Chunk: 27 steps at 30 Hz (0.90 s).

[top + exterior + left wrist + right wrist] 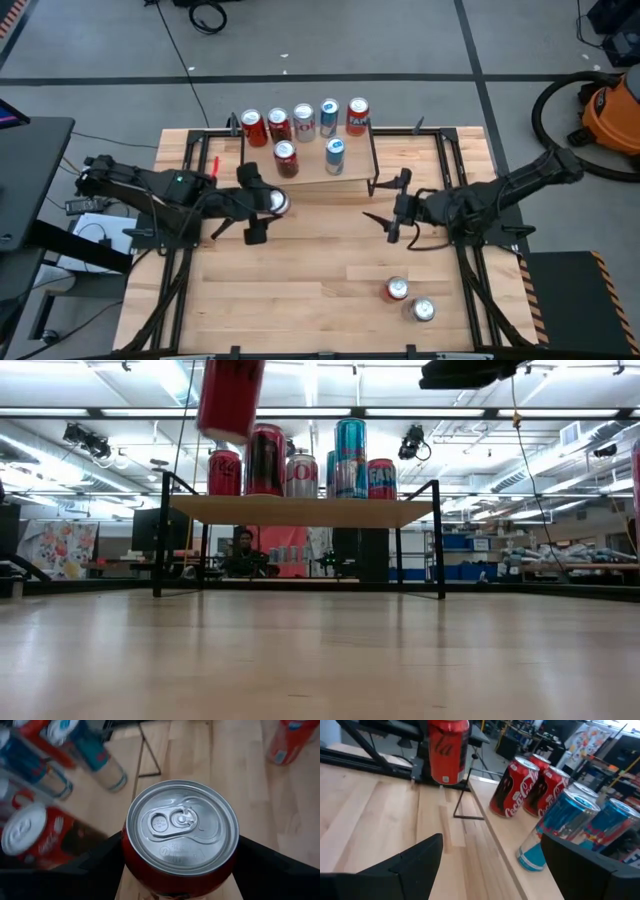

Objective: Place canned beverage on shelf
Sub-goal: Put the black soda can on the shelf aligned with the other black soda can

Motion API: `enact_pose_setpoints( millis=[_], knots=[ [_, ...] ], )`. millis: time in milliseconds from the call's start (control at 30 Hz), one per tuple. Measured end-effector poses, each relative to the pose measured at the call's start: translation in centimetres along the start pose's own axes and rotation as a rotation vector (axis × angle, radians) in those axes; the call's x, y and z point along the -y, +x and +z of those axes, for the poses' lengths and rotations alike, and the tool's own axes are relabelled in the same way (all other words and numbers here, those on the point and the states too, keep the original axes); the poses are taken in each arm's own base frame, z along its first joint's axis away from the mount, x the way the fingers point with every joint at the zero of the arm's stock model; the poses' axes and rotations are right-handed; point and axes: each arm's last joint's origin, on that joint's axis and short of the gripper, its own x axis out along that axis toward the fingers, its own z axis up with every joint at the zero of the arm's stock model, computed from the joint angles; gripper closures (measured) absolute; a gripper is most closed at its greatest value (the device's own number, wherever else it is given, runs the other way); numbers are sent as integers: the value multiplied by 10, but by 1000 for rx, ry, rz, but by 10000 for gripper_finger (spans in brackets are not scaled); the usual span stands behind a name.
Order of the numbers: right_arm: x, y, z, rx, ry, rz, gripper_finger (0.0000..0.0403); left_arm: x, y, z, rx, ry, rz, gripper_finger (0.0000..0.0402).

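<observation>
Next, I let go of the red can with my left gripper on the shelf's empty front corner [263, 170], next to the front red Coca-Cola can.
A red can [279, 202] hangs in my left gripper [268, 204] over the table's left middle, just near of the shelf [355, 160]; its silver top [181, 832] faces the wrist camera. In the low view the can [230, 395] is high above the tabletop. The shelf [300, 510], a light-wood board on black legs, carries several upright cans [304, 122]. My right gripper [385, 205] is open and holds nothing at the shelf's near right corner, its fingers [410, 865] spread wide. My left gripper pinches the red can's side wall [131, 870] just below the top rim, one finger [95, 867] on each opposite side. The fingers come from the table's left, slanting down. The can is lifted clear of the table and nearly upright, its top up.
Two more cans [397, 290] [422, 310] are on the table near its front right. Black frame rails [460, 250] run along both sides of the tabletop. Bare wood [320, 290] lies between the arms and the near edge. An orange vacuum [610, 110] sits on the floor far right.
</observation>
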Motion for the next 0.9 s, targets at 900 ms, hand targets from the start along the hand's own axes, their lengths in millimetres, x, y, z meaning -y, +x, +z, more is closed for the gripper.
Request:
enact_pose_setpoints(
  millis=[900],
  knots=[
    [14, 23, -57, 141, -2, 200, 55, -95, -2, -58, 50, -279, 207, 95]
  ],
)
